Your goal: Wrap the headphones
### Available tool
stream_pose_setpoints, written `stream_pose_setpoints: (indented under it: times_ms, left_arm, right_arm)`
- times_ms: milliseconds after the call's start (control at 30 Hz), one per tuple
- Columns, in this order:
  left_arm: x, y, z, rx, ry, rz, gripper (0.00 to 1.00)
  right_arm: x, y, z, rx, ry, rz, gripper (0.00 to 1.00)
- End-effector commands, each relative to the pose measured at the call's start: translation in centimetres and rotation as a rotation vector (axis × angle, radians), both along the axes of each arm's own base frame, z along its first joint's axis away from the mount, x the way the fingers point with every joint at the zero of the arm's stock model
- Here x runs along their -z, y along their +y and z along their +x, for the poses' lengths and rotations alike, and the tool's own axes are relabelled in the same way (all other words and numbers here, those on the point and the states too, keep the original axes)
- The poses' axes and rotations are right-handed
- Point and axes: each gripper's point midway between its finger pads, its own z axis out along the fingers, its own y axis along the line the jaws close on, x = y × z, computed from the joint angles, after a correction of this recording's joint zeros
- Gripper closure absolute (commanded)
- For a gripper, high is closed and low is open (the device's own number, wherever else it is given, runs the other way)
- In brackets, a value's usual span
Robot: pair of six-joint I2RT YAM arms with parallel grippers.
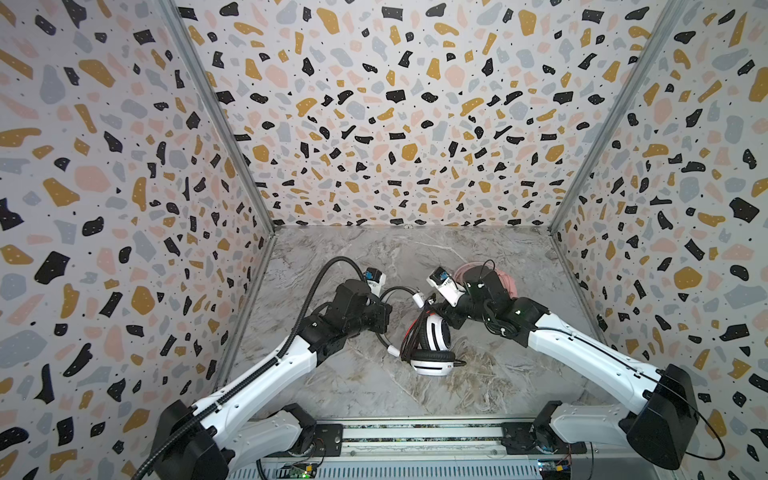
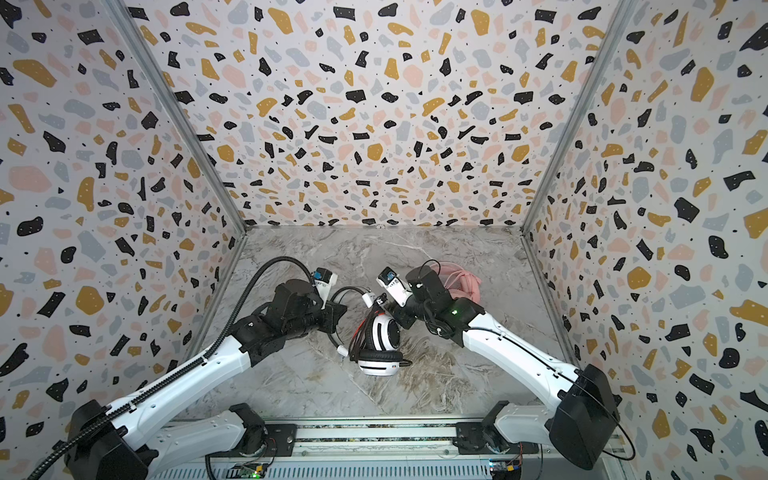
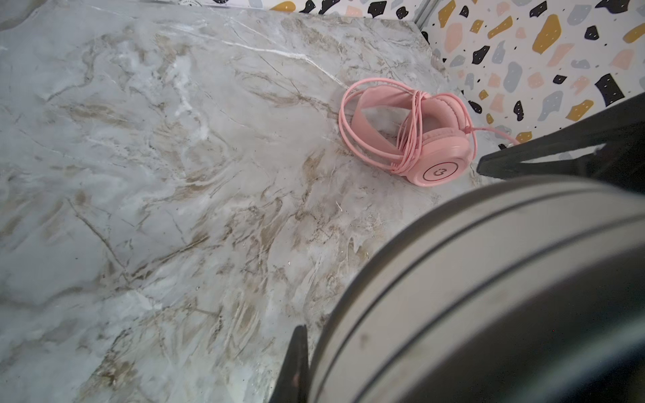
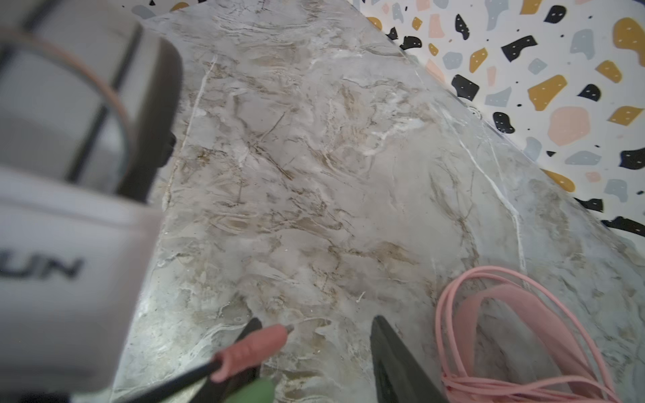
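Observation:
I should let go of the white headphones with my left gripper on the marble table [image 1: 351, 257] near the back wall, across from the pink headphones.
The white headphones [image 1: 434, 338] [image 2: 384, 336] with black stripes hang in the air above the table's middle, and black and red cable runs over their ear cups. My left gripper [image 1: 388, 322] [image 3: 314, 338] is shut on them. Only one of its fingers [image 3: 298, 349] shows, pressed against the striped white shell [image 3: 488, 279]. My right gripper [image 1: 434, 305] [image 4: 316, 324] stands open just behind them. A pink jack plug [image 4: 251, 349] on black cable lies against one of its fingers. The pink headphones [image 3: 419, 136] [image 2: 461, 282] lie at the back right with their cable wound round them, partly hidden by the right arm in both top views.
The marble table [image 1: 374, 386] is boxed in by terrazzo-patterned walls [image 1: 124, 208] on the left, back and right. A metal rail [image 1: 415, 436] with both arm bases runs along the front edge. The pink headphones lie close to the right wall.

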Motion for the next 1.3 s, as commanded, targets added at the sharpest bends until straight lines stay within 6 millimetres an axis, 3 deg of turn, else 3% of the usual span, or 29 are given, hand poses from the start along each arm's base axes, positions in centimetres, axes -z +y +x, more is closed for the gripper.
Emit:
stream_pose_setpoints:
  times_ms: [0,133,400,567,700,1033,1167,1267]
  left_arm:
    - [-4.6,-0.4,1.9,-0.042,-0.061,-0.153,1.0]
    - [-3.5,1.0,3.3,-0.095,0.005,-0.167,1.0]
    - [2.1,8.3,7.2,-0.368,0.18,-0.058,1.0]
    - [5.1,13.1,10.6,-0.578,0.196,0.021,1.0]
    - [7.1,16.4,14.0,-0.738,0.213,0.027,1.0]
    - [13.1,20.1,23.5,-0.912,0.355,-0.007,1.0]
    - [15.5,22.0,25.8,-0.981,0.404,-0.065,1.0]
    - [16.1,22.9,26.8,-1.015,0.407,-0.066,1.0]
  right_arm:
    - [-1.2,-0.9,0.3,0.065,-0.032,0.047,0.46]
    - [-0.8,-2.1,1.2,0.138,-0.027,0.059,0.44]
    - [2.5,-5.1,3.7,0.317,0.086,0.036,0.43]
    - [5.2,-6.3,3.3,0.373,0.172,0.006,0.43]
    - [5.5,-6.1,2.2,0.351,0.199,0.052,0.43]
    - [4.8,-6.1,1.2,0.333,0.204,0.098,0.43]
    - [4.9,-6.2,0.8,0.335,0.21,0.107,0.42]
    - [4.8,-6.2,0.4,0.326,0.215,0.122,0.42]
